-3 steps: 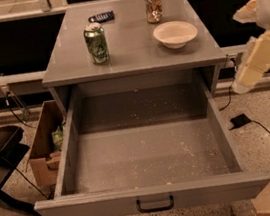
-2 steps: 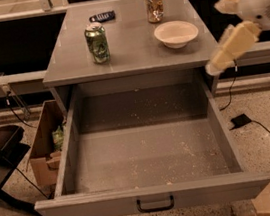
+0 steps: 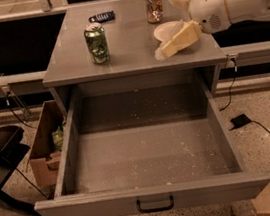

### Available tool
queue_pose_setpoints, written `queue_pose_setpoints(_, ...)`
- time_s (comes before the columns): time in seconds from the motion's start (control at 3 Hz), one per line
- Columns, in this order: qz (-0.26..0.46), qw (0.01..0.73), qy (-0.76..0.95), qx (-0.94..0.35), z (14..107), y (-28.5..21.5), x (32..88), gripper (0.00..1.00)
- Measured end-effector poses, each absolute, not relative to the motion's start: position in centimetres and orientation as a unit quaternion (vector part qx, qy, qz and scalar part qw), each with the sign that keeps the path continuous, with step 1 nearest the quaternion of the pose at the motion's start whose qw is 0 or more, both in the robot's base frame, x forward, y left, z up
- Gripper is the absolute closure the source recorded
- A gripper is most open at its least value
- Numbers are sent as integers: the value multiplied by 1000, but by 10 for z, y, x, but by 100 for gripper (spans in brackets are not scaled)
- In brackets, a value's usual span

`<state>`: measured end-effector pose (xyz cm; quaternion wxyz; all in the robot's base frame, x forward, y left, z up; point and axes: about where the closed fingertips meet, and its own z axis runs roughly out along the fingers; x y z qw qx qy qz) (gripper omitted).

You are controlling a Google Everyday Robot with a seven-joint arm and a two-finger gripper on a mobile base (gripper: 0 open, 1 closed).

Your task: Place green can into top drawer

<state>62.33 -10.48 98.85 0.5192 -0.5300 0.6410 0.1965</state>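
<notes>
My gripper will close next around the upper half (image 3: 96,35) of the green can, because this can has to go into the top drawer.
The green can (image 3: 96,43) stands upright on the left half of the grey cabinet top (image 3: 132,55). The top drawer (image 3: 153,196) is pulled fully open below it, with crumbs speckled on its floor and a small black handle (image 3: 155,205) on the front panel. My gripper (image 3: 173,42) hangs over the right part of the cabinet top, in front of a white bowl, well to the right of the green can and holding nothing that I can see.
A white bowl (image 3: 165,28) sits partly hidden behind the gripper. An orange-brown can (image 3: 154,6) and a small black object (image 3: 102,17) stand at the back. A cardboard box (image 3: 47,148) is left of the drawer, a cable and plug (image 3: 240,120) on the right.
My arm has swung in from the right and now reaches over the cabinet top near the bowl. The green can and the drawer have not moved.
</notes>
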Motion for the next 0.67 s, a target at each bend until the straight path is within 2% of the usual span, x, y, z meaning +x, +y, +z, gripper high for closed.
queue_pose_setpoints(0.67,199,520,637,-533,988,-99,624,0)
